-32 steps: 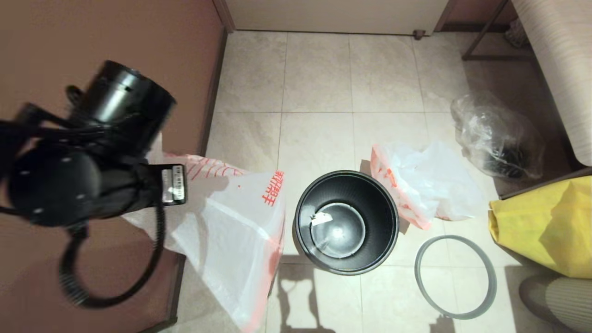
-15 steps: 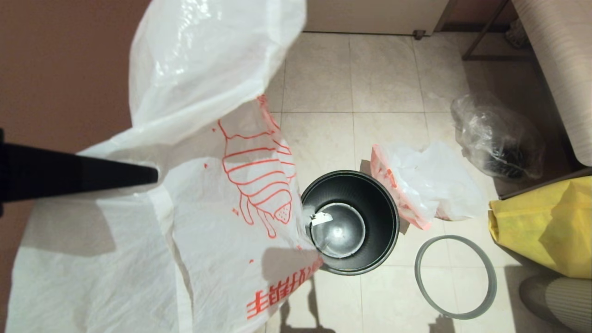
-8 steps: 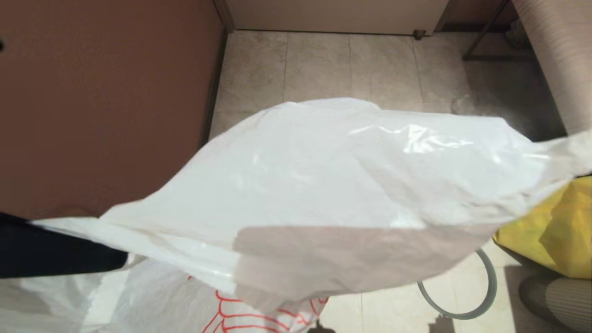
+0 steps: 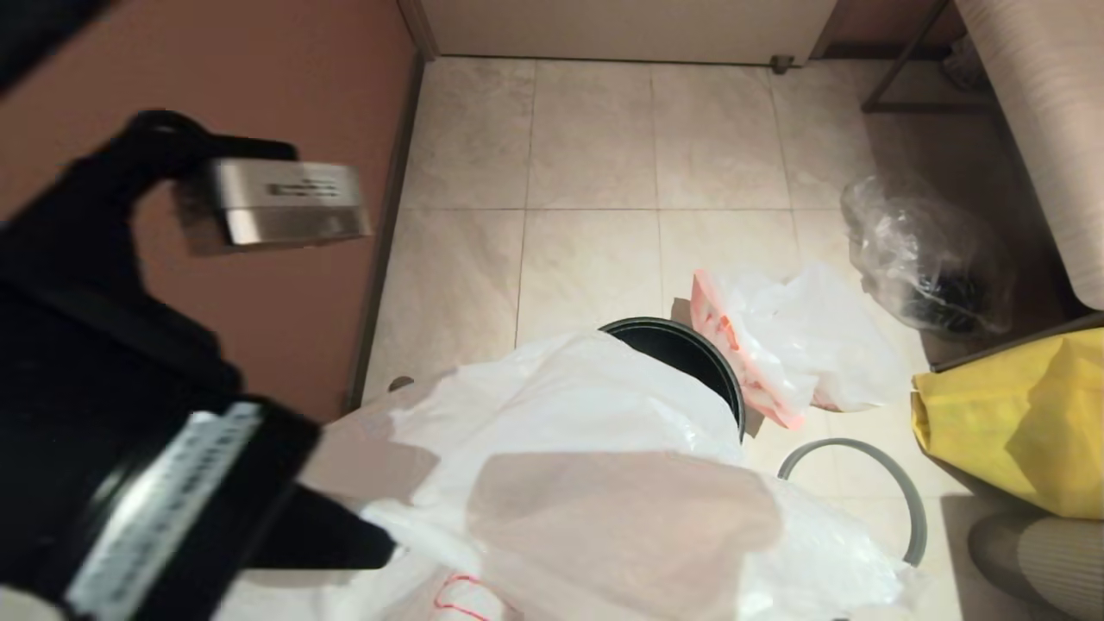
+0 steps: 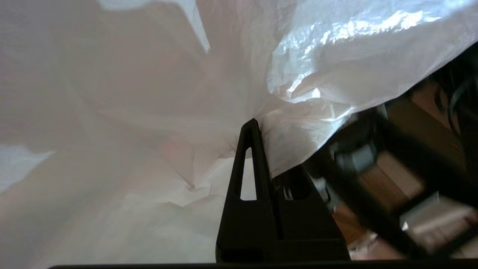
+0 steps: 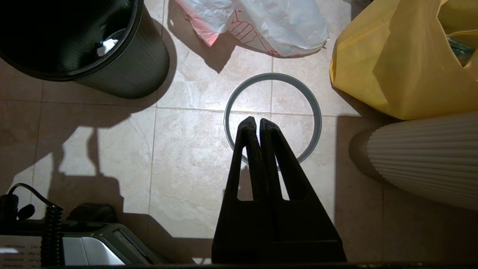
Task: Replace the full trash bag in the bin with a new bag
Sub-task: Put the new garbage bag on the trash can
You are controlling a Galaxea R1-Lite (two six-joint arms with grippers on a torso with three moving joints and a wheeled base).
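Observation:
I should use my left gripper to let go of the new bag in the opening of the black bin [image 4: 623,409], toward the side by the brown wall.
The new bag [image 4: 586,448], limp white plastic with a bit of red print at its lower edge, hangs low in the head view and hides the near part of the black bin [image 4: 690,349]. My left gripper [image 4: 379,545] [image 5: 257,127] is shut on a fold of it. In the right wrist view the bin [image 6: 130,71] stands with its mouth uncovered. The full trash bag [image 4: 811,345] [image 6: 276,22], white with an orange-pink edge, lies lumpy behind the bin to the right. My right gripper [image 6: 257,123] hovers shut and empty above the grey rim ring [image 6: 317,112] [image 4: 919,509] on the floor.
A clear bag with dark contents [image 4: 923,259] lies at the back right. A yellow fabric sack [image 4: 1009,423] [image 6: 392,63] and a ribbed beige post [image 4: 1035,552] stand at the right. A brown wall [image 4: 259,78] closes the left side.
The new bag, flung up across the head view half a second ago, has dropped low in front of the bin. My left arm has swung close before the camera.

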